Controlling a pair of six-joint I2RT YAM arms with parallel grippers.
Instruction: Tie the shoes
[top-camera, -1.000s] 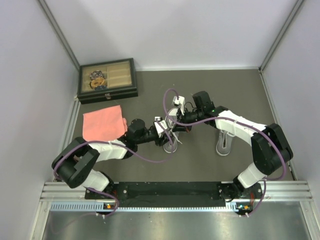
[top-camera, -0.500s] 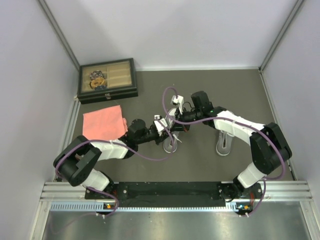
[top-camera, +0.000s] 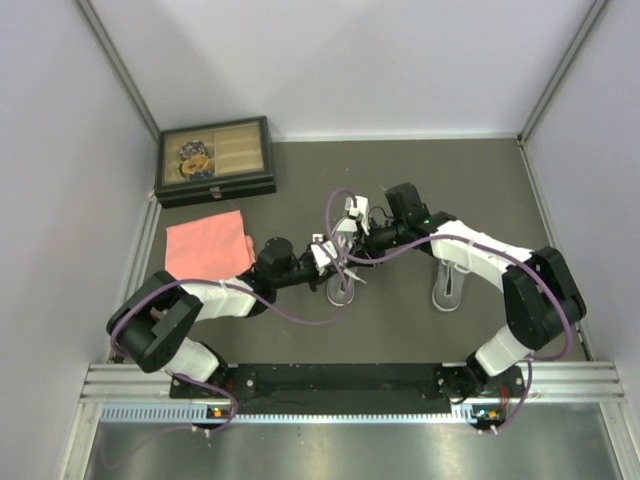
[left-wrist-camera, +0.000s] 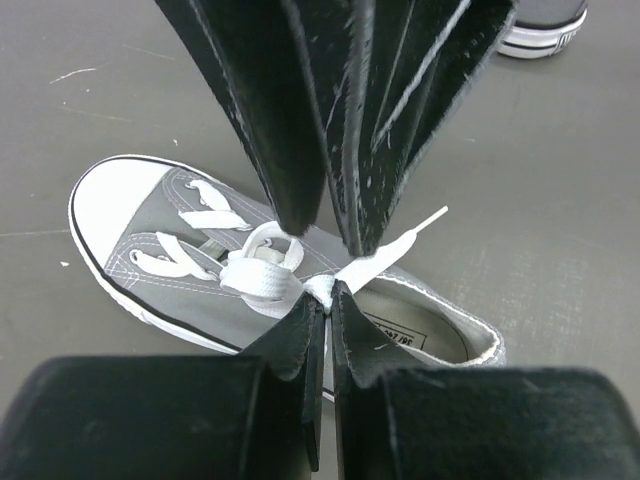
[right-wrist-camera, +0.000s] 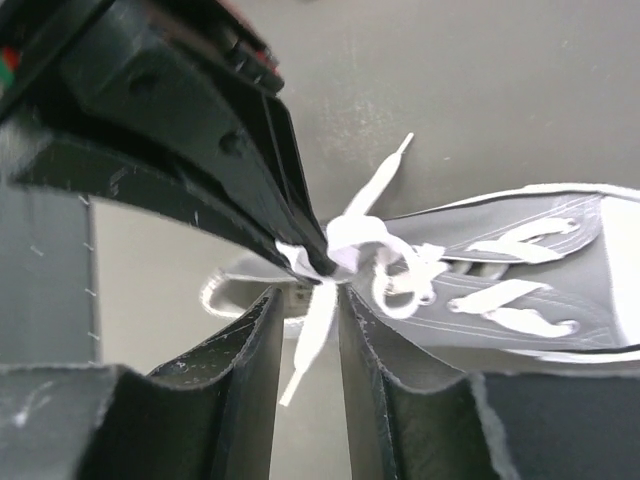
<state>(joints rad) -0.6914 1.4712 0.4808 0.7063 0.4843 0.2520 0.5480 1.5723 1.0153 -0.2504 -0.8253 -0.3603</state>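
The lace's knot is held shut in my left gripper, so my right gripper needs to pinch the knot first, and then my left gripper can open and take the small loop (left-wrist-camera: 272, 246).
A grey sneaker (top-camera: 341, 292) with a white toe cap lies mid-table under both grippers; it also shows in the left wrist view (left-wrist-camera: 150, 250) and the right wrist view (right-wrist-camera: 520, 290). My left gripper (left-wrist-camera: 327, 298) is shut on the white lace at its knot, just above the tongue. My right gripper (right-wrist-camera: 305, 295) faces it tip to tip, jaws a narrow gap apart, with a loose lace end (right-wrist-camera: 318, 335) hanging between them untouched. A small lace loop (left-wrist-camera: 268, 245) lies by the knot. The second sneaker (top-camera: 447, 288) stands to the right, partly under the right arm.
A pink folded cloth (top-camera: 205, 250) lies left of the left arm. A dark box (top-camera: 214, 160) with a glass lid stands at the back left. Grey walls close the table on three sides.
Both grippers have stayed tip to tip over the left sneaker. The right wrist lifted a little and came back down; the left gripper has just closed on the lace.
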